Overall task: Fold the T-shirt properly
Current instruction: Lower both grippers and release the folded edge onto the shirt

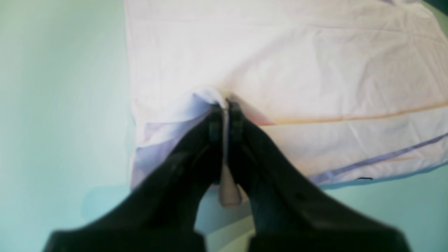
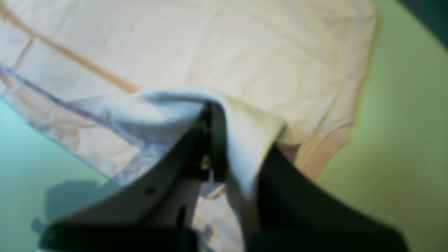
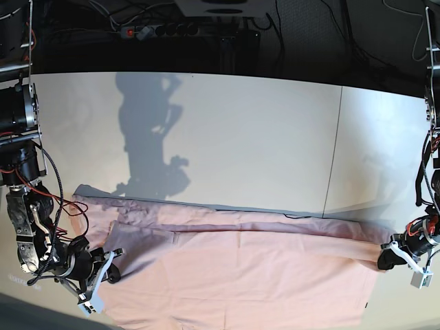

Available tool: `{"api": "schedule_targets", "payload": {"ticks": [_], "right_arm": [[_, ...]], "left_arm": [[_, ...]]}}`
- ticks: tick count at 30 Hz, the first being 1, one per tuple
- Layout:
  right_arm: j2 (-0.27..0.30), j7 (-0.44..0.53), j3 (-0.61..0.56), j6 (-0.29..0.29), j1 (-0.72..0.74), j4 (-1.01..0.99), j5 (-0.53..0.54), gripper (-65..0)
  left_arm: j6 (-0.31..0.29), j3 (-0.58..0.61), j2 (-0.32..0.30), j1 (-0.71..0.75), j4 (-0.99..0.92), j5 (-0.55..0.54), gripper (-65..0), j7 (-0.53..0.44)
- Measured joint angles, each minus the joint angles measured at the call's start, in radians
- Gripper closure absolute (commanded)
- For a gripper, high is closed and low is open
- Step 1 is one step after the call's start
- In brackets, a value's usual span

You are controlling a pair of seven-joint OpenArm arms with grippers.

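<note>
The T-shirt reaches the table's front edge, so my left gripper needs to take the T-shirt's folded strip [image 3: 344,230] and, with my right gripper, pull the T-shirt away from the table's edge.
The pale pink T-shirt [image 3: 261,275] lies spread wide across the near part of the table, plain side up, with a long lengthwise fold along its far edge. In the base view my left gripper [image 3: 386,256] is at the shirt's right end and my right gripper [image 3: 113,265] at its left end. The left wrist view shows the left gripper [image 1: 225,106] shut on a pinched-up ridge of the T-shirt [image 1: 280,63] near its corner. In the right wrist view, the right gripper [image 2: 211,112] is shut on a raised fold of the T-shirt [image 2: 245,52] that drapes over one finger.
The white table [image 3: 227,137] stretches behind the shirt, with a seam [image 3: 333,158] running down its right part. A power strip [image 3: 165,29] and cables lie beyond the far edge. The shirt's near hem reaches close to the table's front edge.
</note>
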Motion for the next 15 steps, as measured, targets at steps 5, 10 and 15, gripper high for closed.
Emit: {"api": "schedule_targets", "payload": {"ticks": [5, 10, 15], "right_arm": [[-0.022, 0.011, 0.000, 0.000, 0.036, -0.068, -0.021, 0.0], [-0.069, 0.050, 0.000, 0.000, 0.069, -0.117, -0.068, 0.0], [-0.089, 0.069, 0.000, 0.000, 0.070, -0.136, -0.111, 0.0]], "left_arm": [[0.000, 0.000, 0.001, -0.001, -0.021, 0.055, 0.0, -0.063], [0.000, 0.000, 0.003, -0.010, -0.104, 0.069, 0.0, -0.105], [0.000, 0.000, 0.000, -0.043, -0.131, 0.069, 0.0, -0.115]]}}
